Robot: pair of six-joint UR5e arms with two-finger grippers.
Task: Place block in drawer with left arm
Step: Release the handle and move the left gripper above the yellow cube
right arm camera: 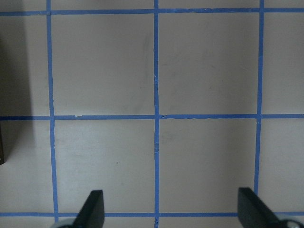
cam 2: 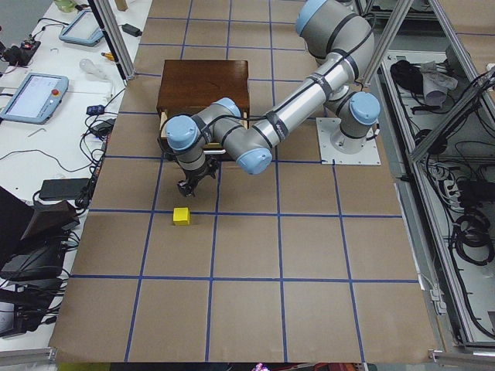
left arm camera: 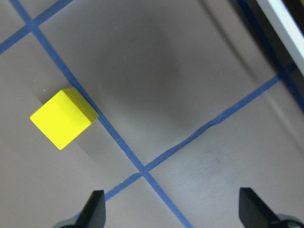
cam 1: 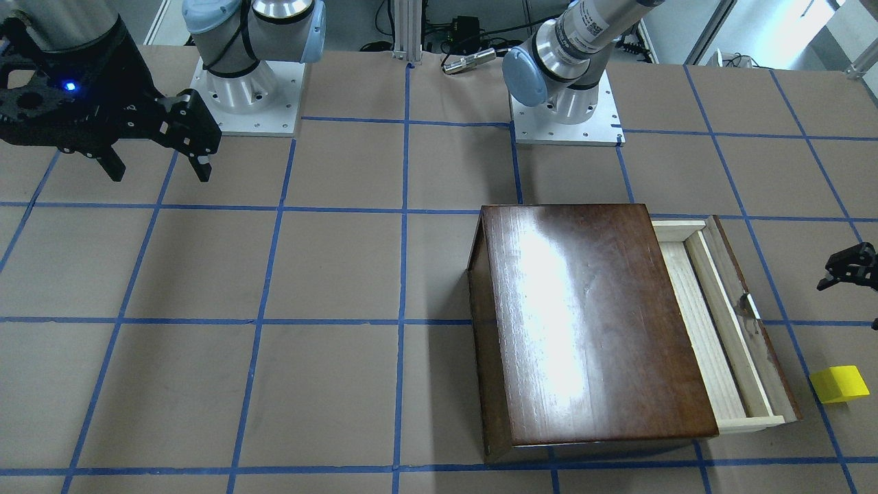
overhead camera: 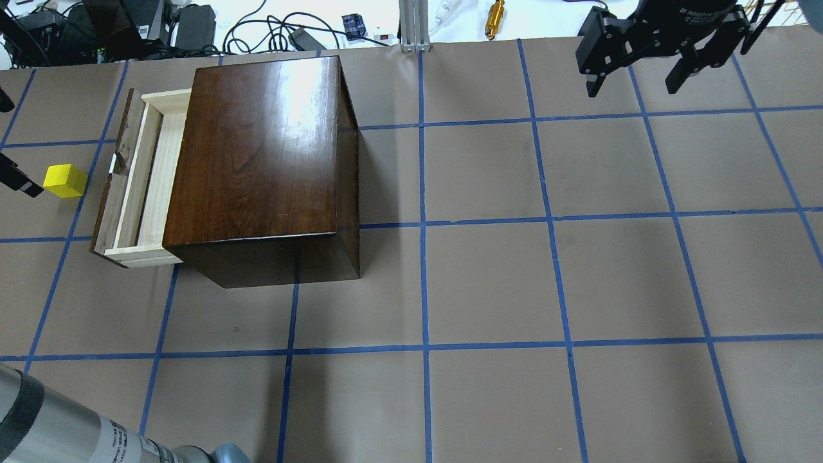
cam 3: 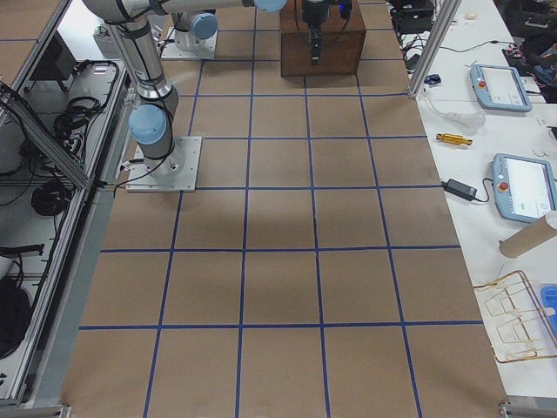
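The sides of the yellow block (cam 1: 839, 383) (left arm camera: 65, 118) that face toward and away from the arm bases will be gripped by my left gripper, leaving the block's drawer-facing side free.
The yellow block (cam 1: 839, 384) lies on the table paper just beyond the drawer's front panel; it also shows in the overhead view (overhead camera: 65, 181), the left side view (cam 2: 182, 216) and the left wrist view (left arm camera: 64, 118). The drawer (cam 1: 713, 329) (overhead camera: 138, 180) is pulled partly out of the dark brown box (cam 1: 590, 322) (overhead camera: 257, 148), and its visible part holds nothing. My left gripper (left arm camera: 173, 209) (cam 1: 850, 267) is open and empty, hovering above the table close to the block and apart from it. My right gripper (cam 1: 159, 171) (overhead camera: 633, 87) (right arm camera: 171, 209) is open and empty, far from the box.
The two arm bases (cam 1: 250, 96) (cam 1: 566, 110) stand at the robot's edge of the table. A brass tool (overhead camera: 494, 13) and cables lie beyond the far edge. Blue tape lines grid the brown table paper (overhead camera: 488, 283).
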